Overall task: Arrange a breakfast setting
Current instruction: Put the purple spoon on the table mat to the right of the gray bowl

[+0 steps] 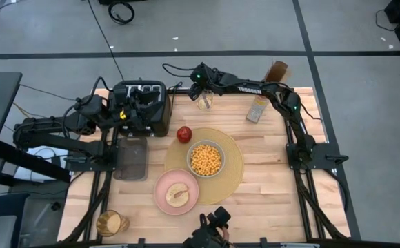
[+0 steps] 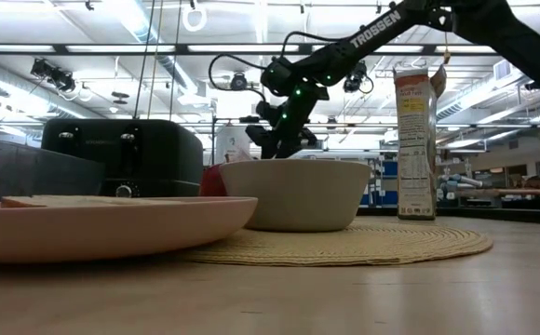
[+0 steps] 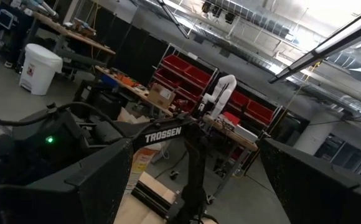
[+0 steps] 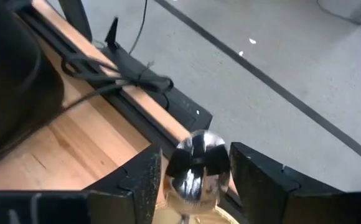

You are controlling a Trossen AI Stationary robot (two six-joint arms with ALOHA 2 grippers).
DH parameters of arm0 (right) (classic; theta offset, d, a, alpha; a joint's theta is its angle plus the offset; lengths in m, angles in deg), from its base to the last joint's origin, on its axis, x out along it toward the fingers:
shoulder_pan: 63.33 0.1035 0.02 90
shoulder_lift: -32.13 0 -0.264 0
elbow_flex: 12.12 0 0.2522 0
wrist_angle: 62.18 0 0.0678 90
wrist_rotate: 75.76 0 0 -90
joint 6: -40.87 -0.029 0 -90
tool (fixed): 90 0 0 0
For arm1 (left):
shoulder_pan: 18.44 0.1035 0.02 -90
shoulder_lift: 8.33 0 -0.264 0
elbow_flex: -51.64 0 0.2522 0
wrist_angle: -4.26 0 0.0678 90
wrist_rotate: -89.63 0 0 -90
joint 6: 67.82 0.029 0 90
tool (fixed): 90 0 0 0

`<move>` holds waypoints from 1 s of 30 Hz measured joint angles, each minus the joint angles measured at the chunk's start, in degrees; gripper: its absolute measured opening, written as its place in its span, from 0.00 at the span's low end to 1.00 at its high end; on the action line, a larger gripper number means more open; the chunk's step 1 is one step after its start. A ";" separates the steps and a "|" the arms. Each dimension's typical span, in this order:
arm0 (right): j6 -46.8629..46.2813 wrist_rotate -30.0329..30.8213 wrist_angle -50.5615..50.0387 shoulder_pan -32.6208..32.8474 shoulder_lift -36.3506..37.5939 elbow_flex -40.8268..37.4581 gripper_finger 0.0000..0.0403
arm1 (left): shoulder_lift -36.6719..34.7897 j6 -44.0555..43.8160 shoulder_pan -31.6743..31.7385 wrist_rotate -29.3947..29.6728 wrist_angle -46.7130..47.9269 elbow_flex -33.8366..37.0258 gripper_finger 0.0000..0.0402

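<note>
The spoon's bowl is at my right gripper and is the wrong end to carry, so next I lift the spoon clear and let my left gripper take the spoon's handle (image 4: 185, 218).
A metal spoon (image 4: 198, 167) stands bowl-up in a glass (image 1: 205, 102) at the table's far edge. My right gripper (image 4: 196, 171) reaches over it, its fingers closed in on the spoon's bowl. On the tan placemat (image 1: 234, 165) sits a white bowl (image 1: 205, 159) of cereal, with the red apple (image 1: 184, 133) at the mat's far-left rim. The pink plate (image 1: 176, 191) overlaps the mat's near edge and carries a bread slice. An amber glass (image 1: 110, 222) stands at the near-left corner. My left gripper (image 3: 199, 199) hovers open above the toaster (image 1: 145, 107). My right gripper has the spoon's bowl (image 4: 183, 163), the spoon's upper end, between its two fingers, one finger (image 4: 144, 180) on either side edge. The fingers slant downward from the table's right side. The spoon stands upright with its handle down in the glass, hidden below the gripper.
A cereal box (image 1: 257, 109) stands at the far right, close to the right arm. A dark tray (image 1: 132, 158) lies left of the mat, in front of the black toaster. Bare wood lies right of the mat and along the near edge.
</note>
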 joint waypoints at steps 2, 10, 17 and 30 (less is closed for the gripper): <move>-0.13 -0.79 0.30 0.03 0.36 0.15 0.47 | 0.00 0.01 0.02 0.00 -0.01 0.00 0.89; -0.50 -2.30 -0.63 0.02 1.29 0.15 0.40 | 0.00 0.18 0.00 0.00 -0.03 0.02 0.89; -5.16 -7.27 -0.56 -1.14 1.29 -0.07 0.48 | 0.00 -0.19 0.01 0.00 -0.21 0.02 0.89; 3.79 -16.63 5.06 -3.72 1.23 -3.78 0.72 | 0.00 -0.54 0.00 0.00 -1.43 0.02 0.89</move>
